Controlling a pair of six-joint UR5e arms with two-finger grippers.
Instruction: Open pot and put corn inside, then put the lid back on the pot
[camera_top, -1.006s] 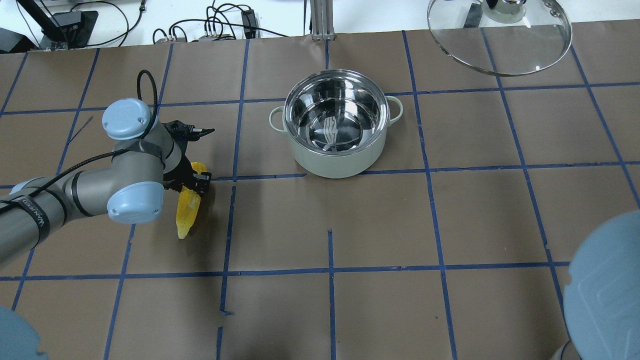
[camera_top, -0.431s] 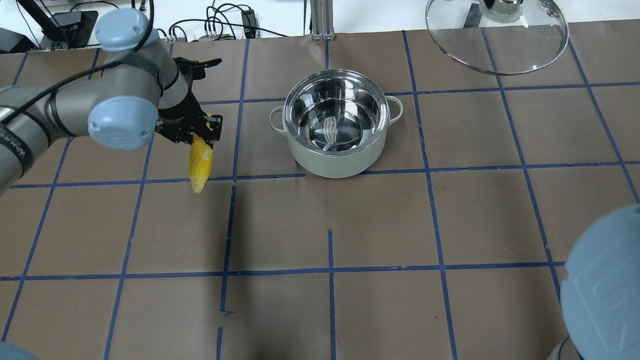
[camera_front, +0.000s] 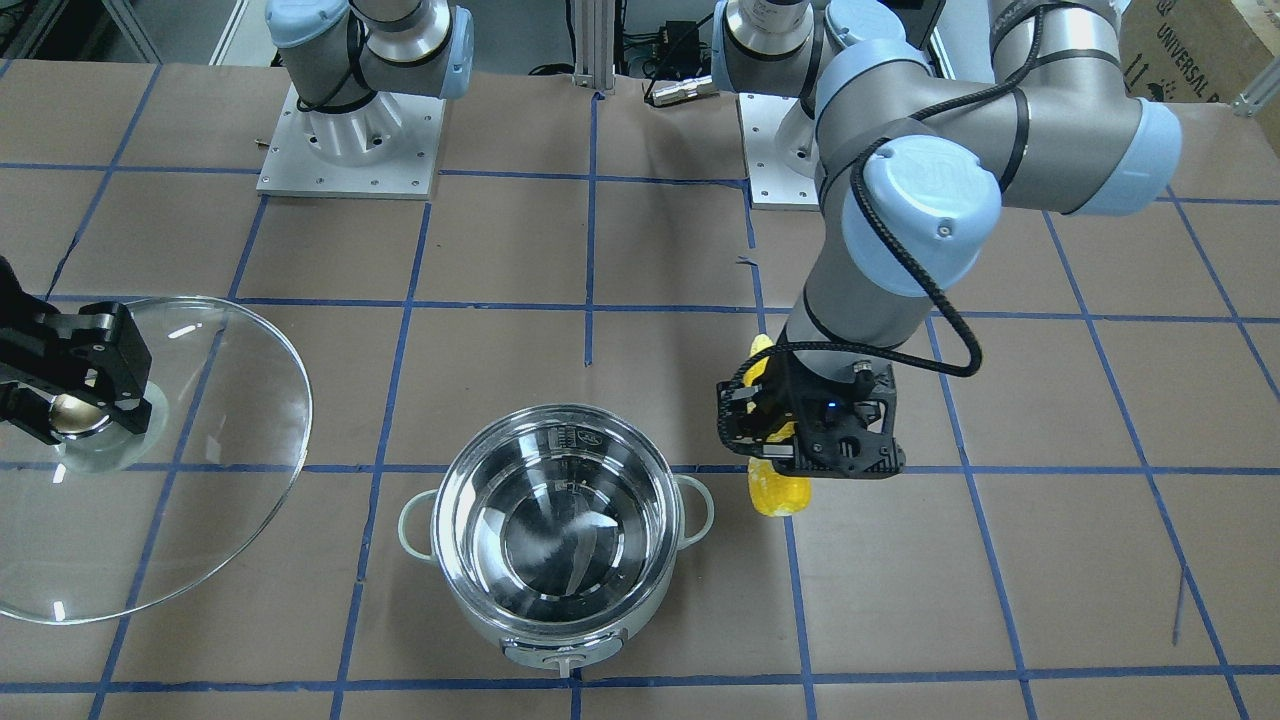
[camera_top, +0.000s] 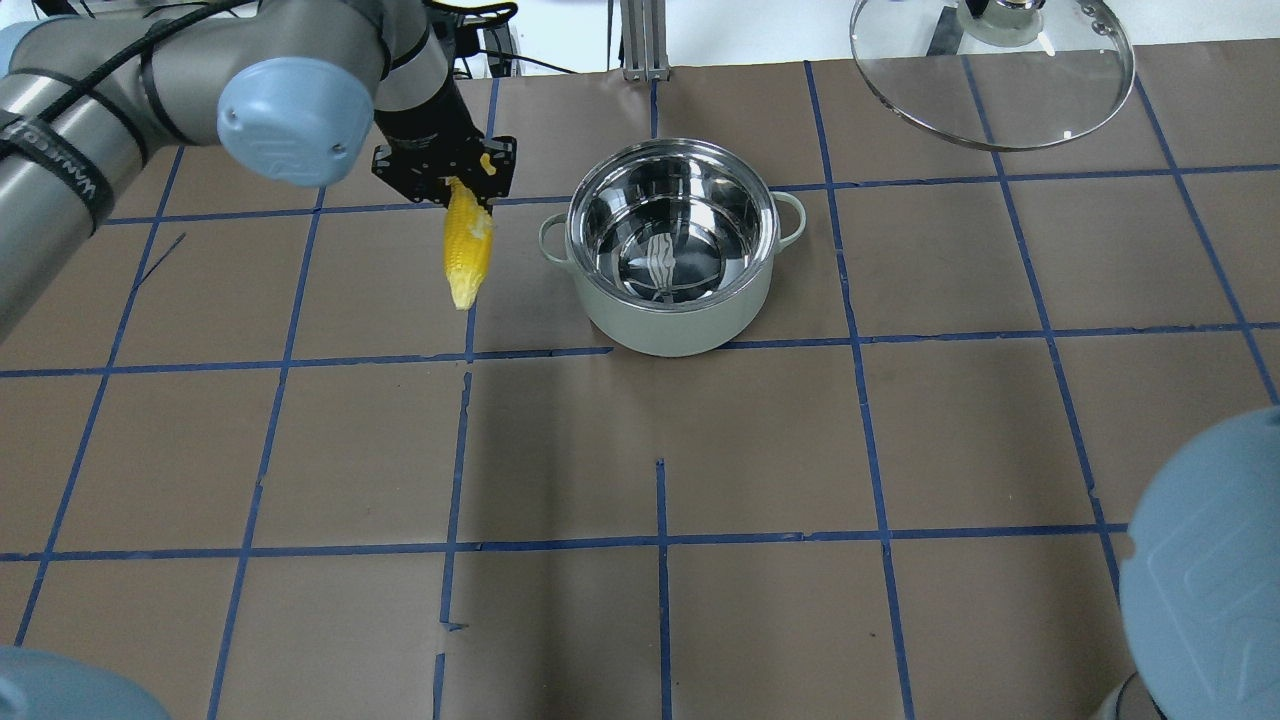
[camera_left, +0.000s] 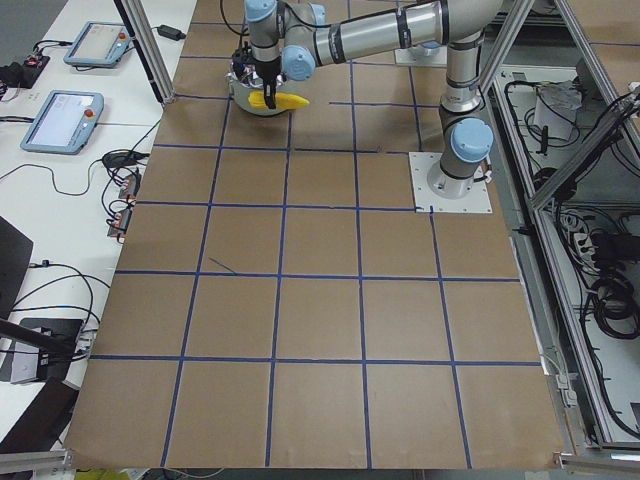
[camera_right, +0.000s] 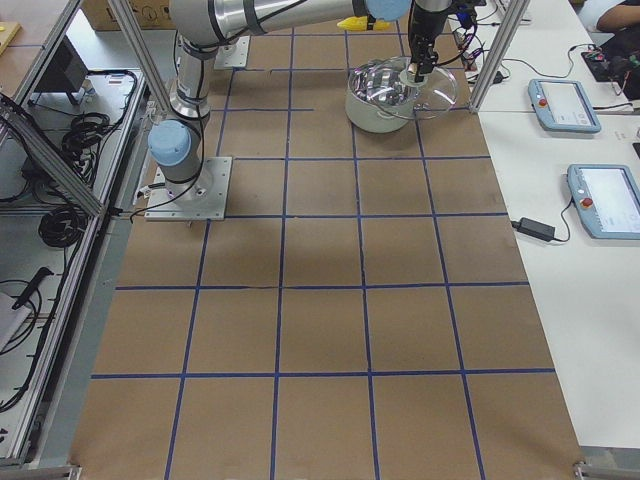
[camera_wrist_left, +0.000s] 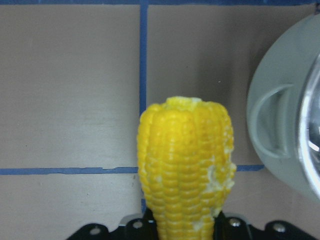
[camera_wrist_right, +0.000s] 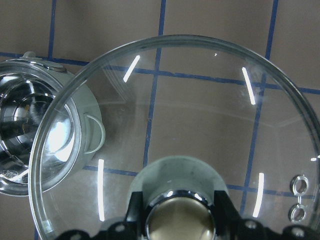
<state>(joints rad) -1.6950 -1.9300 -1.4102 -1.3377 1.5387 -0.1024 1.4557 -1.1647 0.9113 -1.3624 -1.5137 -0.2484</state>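
My left gripper is holding the corn. Next, I let go of it with that left gripper on the shiny bottom of the open pot (camera_front: 582, 566).
The pot (camera_top: 670, 325) stands open and empty on the brown table, also in the front view (camera_front: 600, 640). My left gripper (camera_top: 450, 178) is shut on the corn (camera_top: 468, 250) and holds it in the air just left of the pot, tip hanging free. The left wrist view shows the corn (camera_wrist_left: 185, 165) beside the pot's side handle (camera_wrist_left: 270, 125). My right gripper (camera_front: 75, 400) is shut on the knob of the glass lid (camera_front: 200, 450). It holds the lid (camera_top: 1000, 100) in the air at the far right, clear of the pot.
Cables and devices (camera_top: 430, 50) and an aluminium post (camera_top: 643, 40) lie beyond the table's far edge. The two arm bases (camera_front: 350, 140) stand at the robot's side. Blue tape lines grid the brown table cover (camera_top: 660, 450).
My left gripper has lifted the corn off the table and carried it away from the robot and right, close to the pot. The right gripper and lid have barely moved.
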